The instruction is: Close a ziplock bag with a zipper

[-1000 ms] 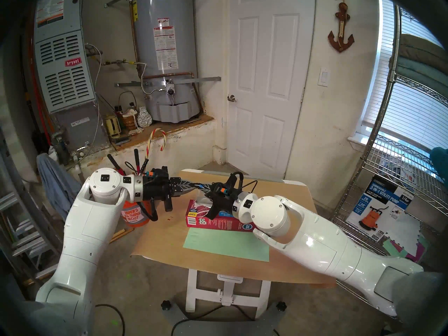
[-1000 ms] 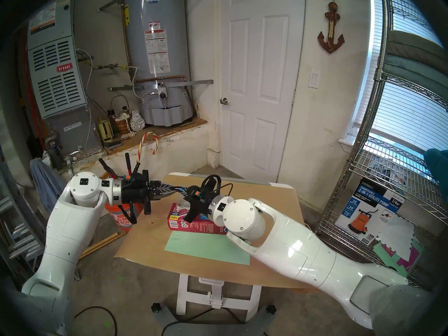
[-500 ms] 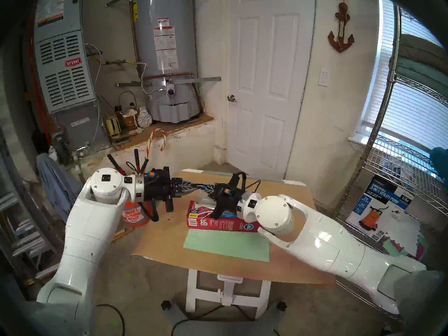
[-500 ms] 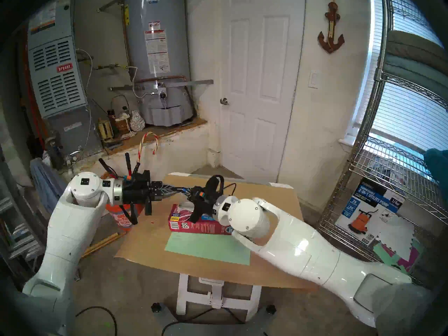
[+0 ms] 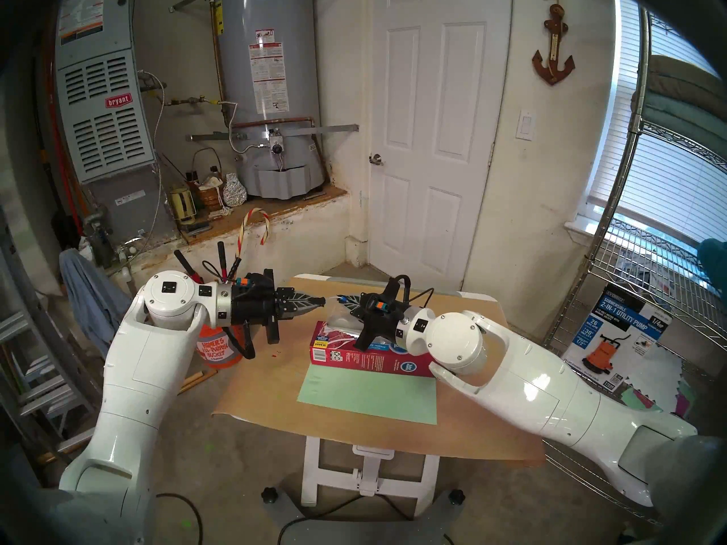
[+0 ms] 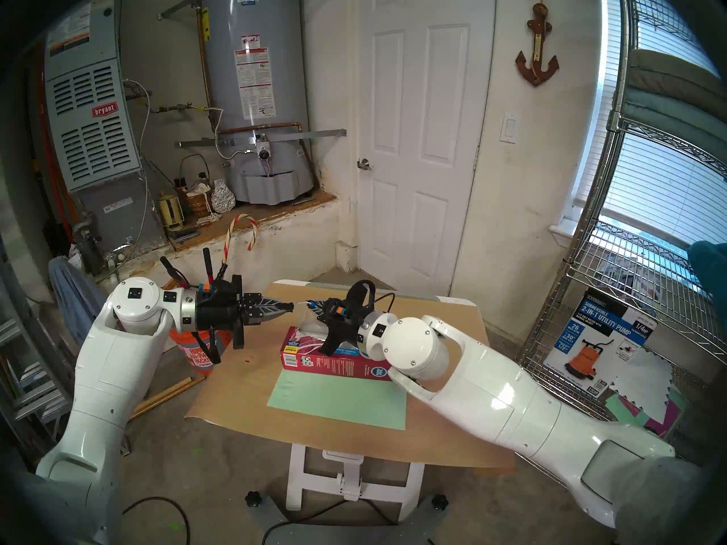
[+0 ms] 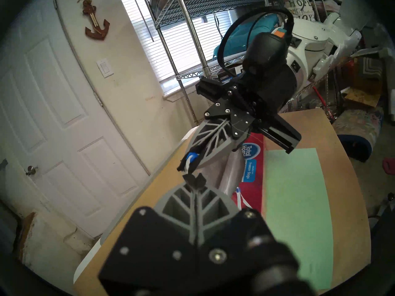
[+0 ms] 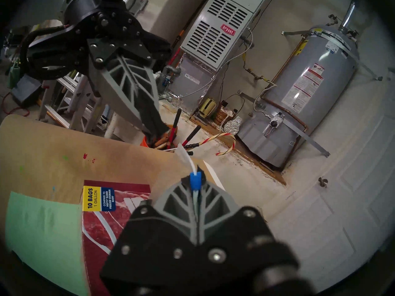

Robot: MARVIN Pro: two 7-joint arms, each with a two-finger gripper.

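The robot's left gripper is shut and empty short of the zip strip's loose end, so it should open, move closer and pinch the zip strip [image 8: 190, 165] near the zipper.
My right gripper [image 8: 195, 179] is shut on the blue zipper [image 8: 195, 181]. The white zip strip sticks out past its fingertips. The clear ziplock bag [image 5: 339, 318] hangs crumpled under that gripper and rests on the red box [image 5: 369, 361]. In the left wrist view the zipper [image 7: 192, 155] shows between the right gripper's [image 7: 185, 165] fingers, with the ziplock bag [image 7: 232, 169] below. My left gripper [image 5: 323, 301] is shut with nothing in it. It sits just left of the strip's free end, a small gap apart; the left gripper [image 8: 158, 128] stays clear of the strip.
The red box lies across the tan table [image 5: 267, 383], behind a green sheet [image 5: 369, 394]. An orange bucket [image 5: 218, 349] of tools stands on the floor to the left. A wire shelf [image 5: 629, 257] stands to the right.
My right gripper has pulled to the right with the zipper. The two grippers, which overlapped before, now stand apart. The red box has shifted a little to the right.
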